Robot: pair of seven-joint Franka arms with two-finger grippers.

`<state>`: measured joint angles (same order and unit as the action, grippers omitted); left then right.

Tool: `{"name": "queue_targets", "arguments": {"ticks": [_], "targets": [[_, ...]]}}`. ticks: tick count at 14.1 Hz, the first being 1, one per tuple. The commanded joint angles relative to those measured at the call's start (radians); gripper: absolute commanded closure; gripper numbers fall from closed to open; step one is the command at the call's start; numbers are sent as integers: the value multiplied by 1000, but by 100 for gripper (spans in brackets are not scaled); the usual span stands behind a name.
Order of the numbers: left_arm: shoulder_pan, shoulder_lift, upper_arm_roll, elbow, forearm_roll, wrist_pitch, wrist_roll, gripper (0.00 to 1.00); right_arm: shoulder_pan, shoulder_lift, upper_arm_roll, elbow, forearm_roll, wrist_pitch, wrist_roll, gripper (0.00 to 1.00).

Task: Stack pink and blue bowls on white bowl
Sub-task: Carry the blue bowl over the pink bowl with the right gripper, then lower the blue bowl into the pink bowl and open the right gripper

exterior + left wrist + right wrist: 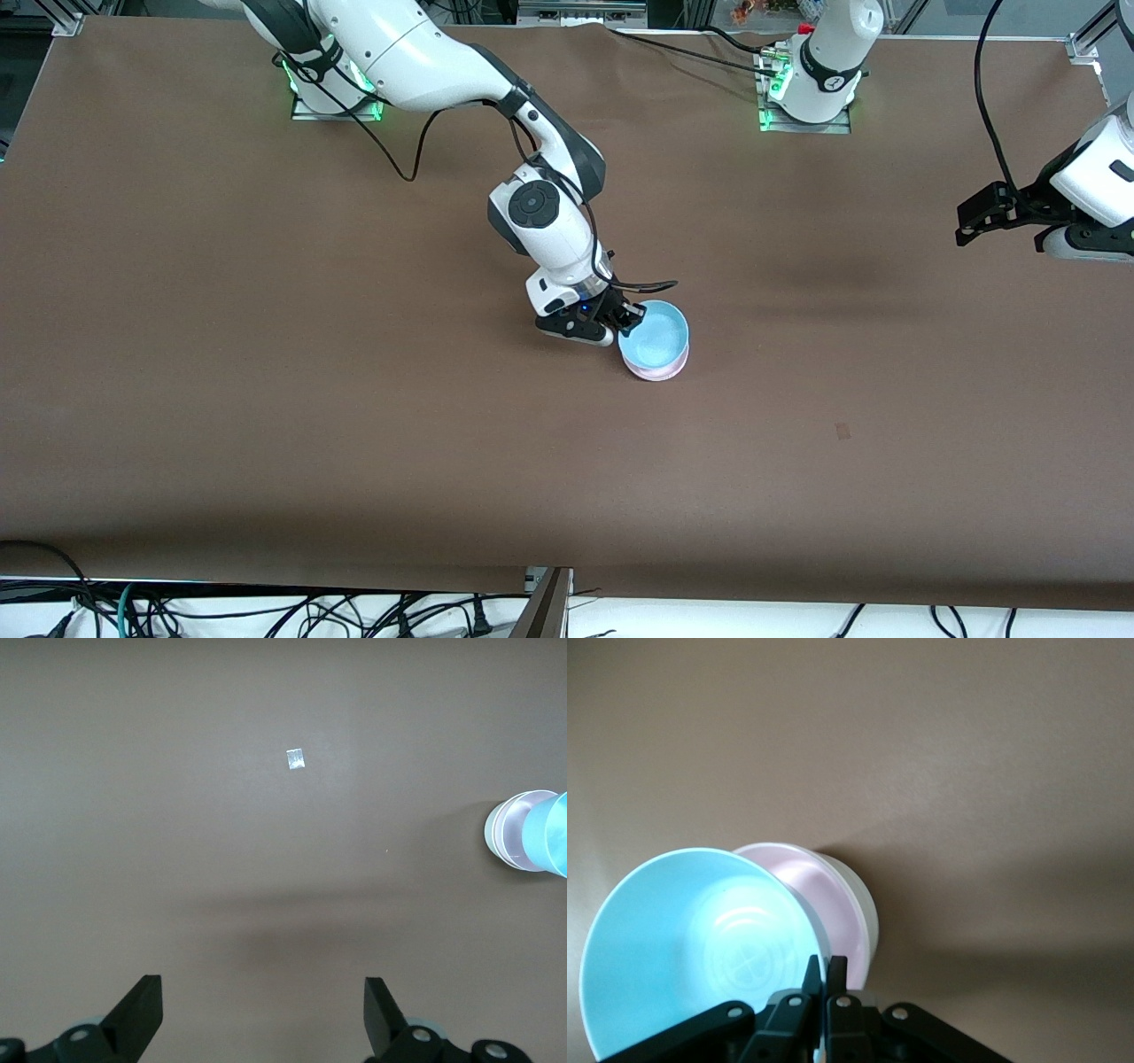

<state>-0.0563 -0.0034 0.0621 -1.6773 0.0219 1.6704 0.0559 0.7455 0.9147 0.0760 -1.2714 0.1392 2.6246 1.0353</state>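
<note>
Next, my right gripper lets go of the blue bowl inside the pink bowl (656,353) (794,920), which is nested in the white bowl.
The sky-blue bowl (656,337) is tilted over the pink bowl (663,370) at mid-table. My right gripper (627,321) is shut on the blue bowl's rim at the edge toward the right arm's end. In the right wrist view, the right gripper (825,970) pinches the blue bowl (700,948), with the pink bowl (819,895) nested in the white bowl (868,908) beneath. My left gripper (967,221) is open and empty, waiting above the left arm's end of the table. The left wrist view shows the left gripper (263,1010) and the stack (518,828) far off.
The brown table (266,354) spreads wide around the stack. A small shiny square patch (295,758) lies on it, nearer the front camera than the stack and toward the left arm's end (842,431). Cables hang along the table's front edge (266,611).
</note>
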Motion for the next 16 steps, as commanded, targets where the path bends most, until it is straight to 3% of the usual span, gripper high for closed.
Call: {"name": "queue_targets", "arguments": {"ticks": [1, 5, 12, 16], "targets": [[15, -1, -7, 2, 3, 2, 1, 0, 21, 62, -31, 92, -21, 0, 42, 100], [15, 0, -5, 4, 1, 2, -2, 0, 49, 104, -67, 138, -21, 2, 49, 100], [16, 2, -2, 4, 1, 2, -1, 0, 51, 107, -67, 138, -20, -1, 43, 100], [16, 2, -2, 4, 1, 0, -1, 0, 51, 92, -79, 139, -21, -86, 43, 100]]}}
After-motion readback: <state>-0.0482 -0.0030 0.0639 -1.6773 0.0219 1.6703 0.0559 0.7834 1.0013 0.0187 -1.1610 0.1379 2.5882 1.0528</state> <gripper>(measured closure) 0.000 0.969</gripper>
